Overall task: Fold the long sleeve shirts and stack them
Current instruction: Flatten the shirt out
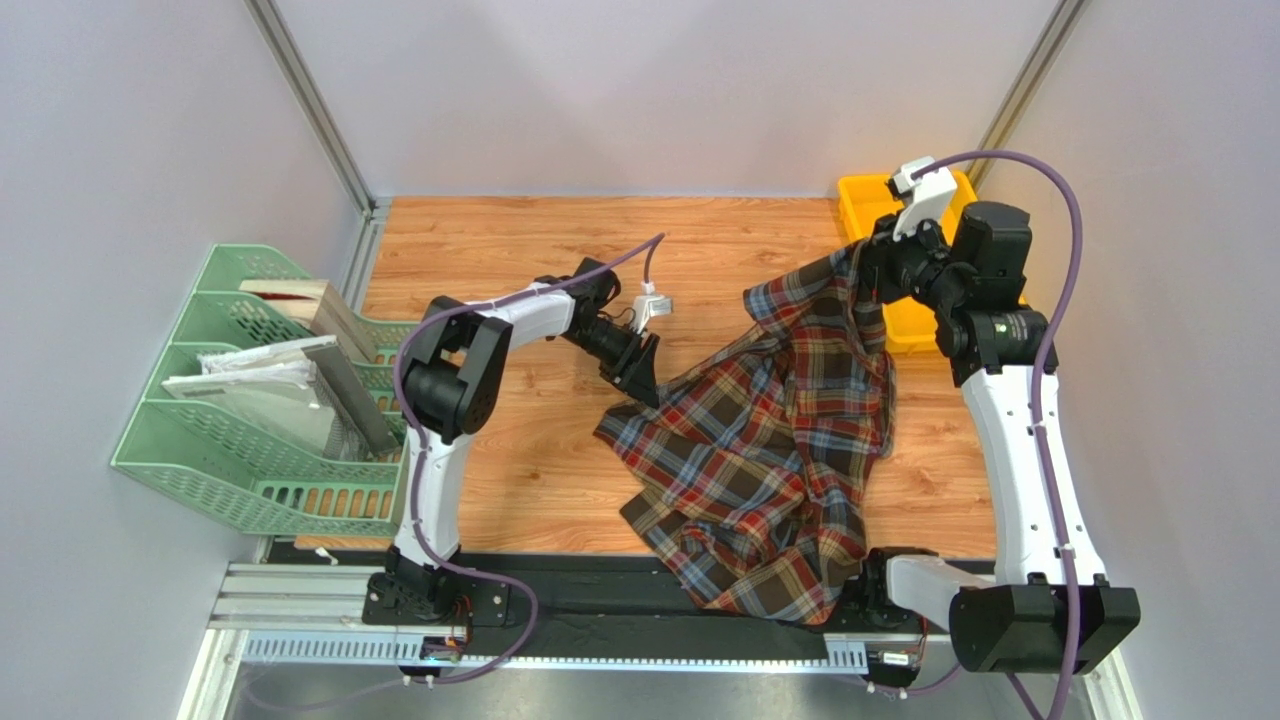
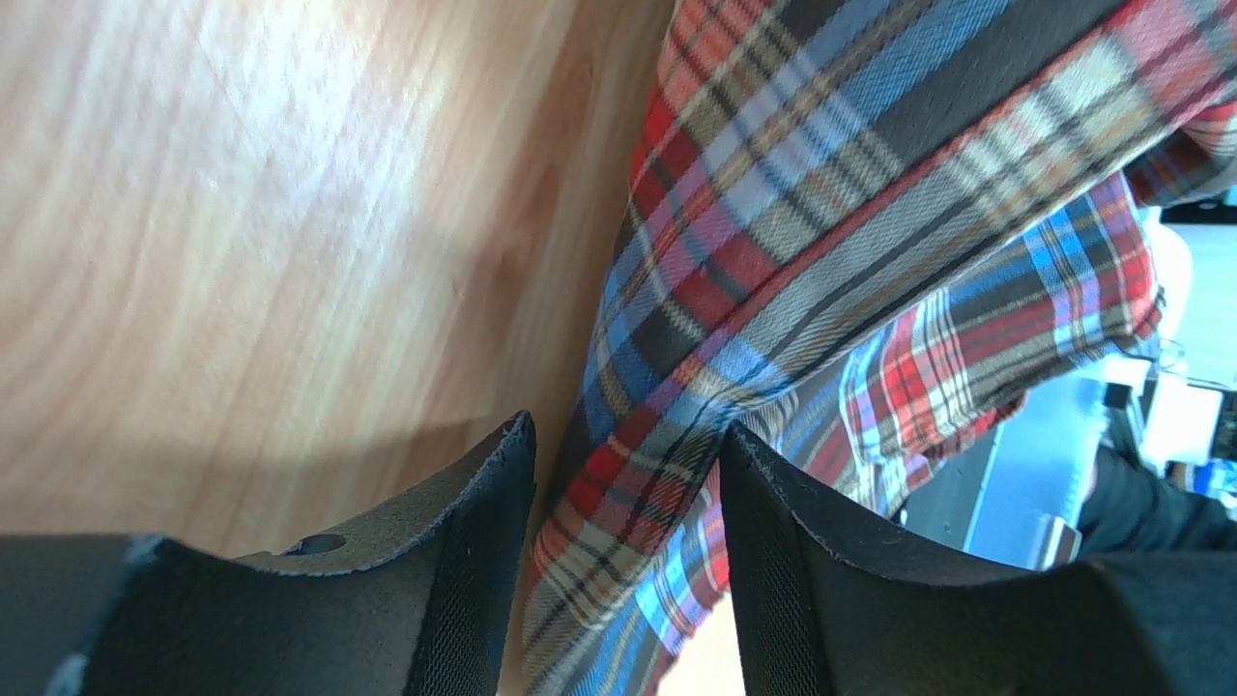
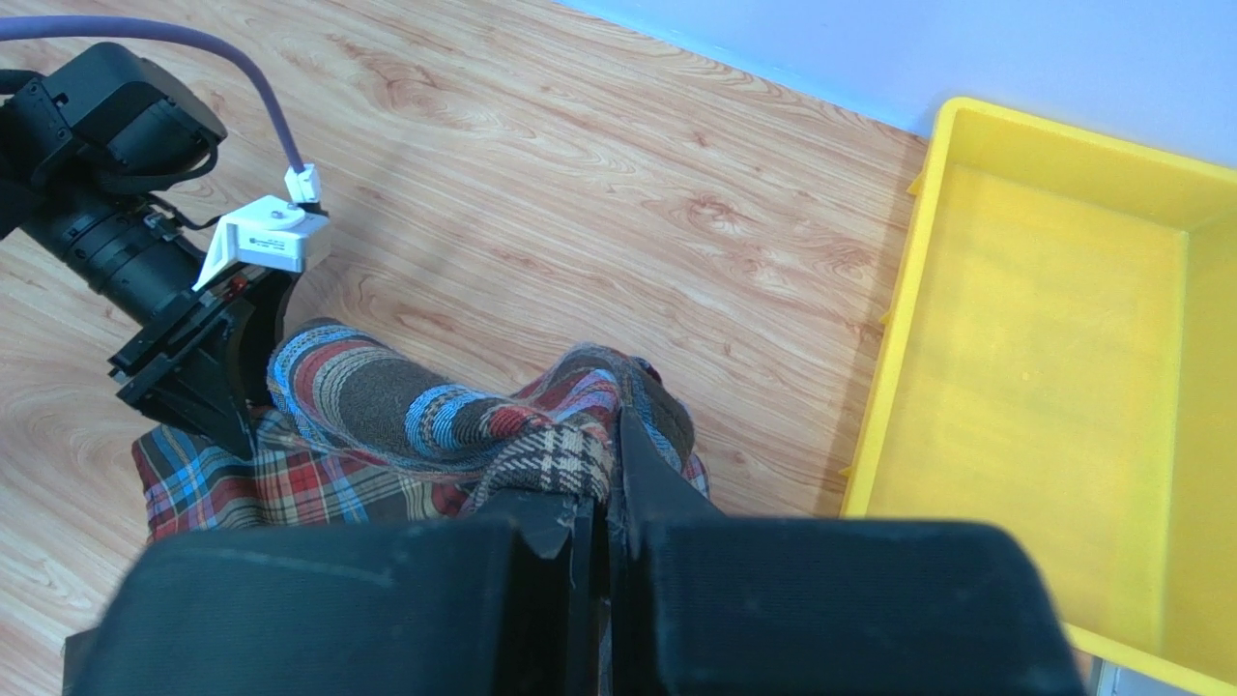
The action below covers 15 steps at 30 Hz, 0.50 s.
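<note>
My left gripper will close on the shirt's loose edge (image 1: 643, 419), as the long sleeve shirt hangs bunched from my right gripper, and help stretch it flat before folding.
The long sleeve shirt (image 1: 766, 435) is a plaid flannel in brown, red, blue and cream. It hangs from the back right down to the table's near edge, over the black rail. My right gripper (image 1: 869, 258) holds its top end up beside the yellow bin. In the right wrist view that gripper (image 3: 610, 471) is shut on a bunched fold of the shirt (image 3: 436, 413). My left gripper (image 1: 643, 375) is low at the shirt's left edge. Its jaws (image 2: 625, 428) stand open, with a band of the shirt (image 2: 813, 189) running between the fingers (image 2: 479, 551).
A yellow bin (image 1: 909, 323) stands at the back right, with nothing in it in the right wrist view (image 3: 886, 363). A green file rack (image 1: 226, 420) with papers stands off the table's left side. Grey walls close in the back and both sides.
</note>
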Tool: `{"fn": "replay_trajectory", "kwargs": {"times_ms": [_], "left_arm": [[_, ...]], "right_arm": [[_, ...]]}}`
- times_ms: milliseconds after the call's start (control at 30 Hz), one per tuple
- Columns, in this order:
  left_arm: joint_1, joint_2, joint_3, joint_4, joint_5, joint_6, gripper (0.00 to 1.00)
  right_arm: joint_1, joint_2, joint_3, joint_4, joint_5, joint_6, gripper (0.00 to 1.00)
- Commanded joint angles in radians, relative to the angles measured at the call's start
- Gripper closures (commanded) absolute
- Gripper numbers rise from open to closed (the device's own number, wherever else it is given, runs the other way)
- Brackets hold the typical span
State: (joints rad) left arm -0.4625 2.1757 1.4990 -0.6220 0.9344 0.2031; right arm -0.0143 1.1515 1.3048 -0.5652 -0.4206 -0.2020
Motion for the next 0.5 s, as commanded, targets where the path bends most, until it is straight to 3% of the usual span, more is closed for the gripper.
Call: {"fn": "replay_trajectory", "kwargs": {"times_ms": [0,133,333,467], "left_arm": [[0.021,-0.043,-0.022,-0.007,0.033,0.038,0.42],[0.042,-0.04,-0.008,-0.028,0.052,0.032,0.41],[0.028,-0.053,-0.019,-0.065,-0.126,-0.002,0.45],[0.025,-0.094,-0.135,-0.022,-0.129,-0.056,0.47]], "right_arm": [[-0.009,-0.001,0.051,0.036,-0.001,0.007,1.0],[-0.009,-0.001,0.054,0.037,-0.003,0.007,1.0],[-0.016,0.008,0.085,0.042,0.002,0.01,1.0],[-0.026,0.016,0.102,0.054,0.0,0.016,1.0]]}}
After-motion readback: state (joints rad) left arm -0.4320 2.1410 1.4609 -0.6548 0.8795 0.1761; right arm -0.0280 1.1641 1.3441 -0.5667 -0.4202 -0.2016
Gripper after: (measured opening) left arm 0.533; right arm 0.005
